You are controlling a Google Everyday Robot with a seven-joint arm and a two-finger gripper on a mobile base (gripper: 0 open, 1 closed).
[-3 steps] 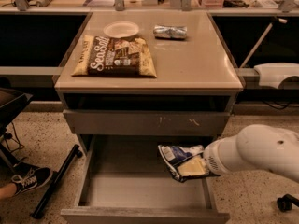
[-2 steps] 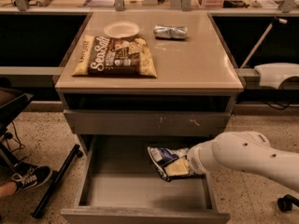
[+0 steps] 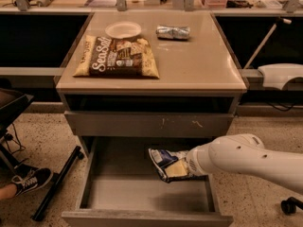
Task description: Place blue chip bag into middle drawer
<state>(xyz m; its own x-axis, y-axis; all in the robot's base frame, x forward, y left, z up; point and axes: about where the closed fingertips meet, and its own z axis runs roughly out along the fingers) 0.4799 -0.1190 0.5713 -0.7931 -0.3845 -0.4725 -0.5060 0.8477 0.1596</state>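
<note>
I need to let go of the blue chip bag with my gripper on the open drawer's grey bottom, toward the white arm's side (image 3: pixel 174 174).
The blue chip bag (image 3: pixel 166 163), dark blue with white patches and a pale lower part, hangs tilted over the right half of the open middle drawer (image 3: pixel 123 194), a little above its grey floor. My gripper (image 3: pixel 185 166) is at the end of the white arm (image 3: pixel 236 161) that reaches in from the right. It is shut on the bag's right end and mostly hidden behind the wrist and the bag.
Above the open drawer is a shut grey drawer front with pale scratches (image 3: pixel 151 124). On the cabinet top lie a tan Sea Salt bag (image 3: pixel 118 56), a white plate (image 3: pixel 123 30) and a silver can on its side (image 3: pixel 173 31). A shoe (image 3: pixel 31 181) and a black pole (image 3: pixel 57 183) are at the left.
My arm has moved left with the blue chip bag, bringing it from the drawer's right side toward its middle.
</note>
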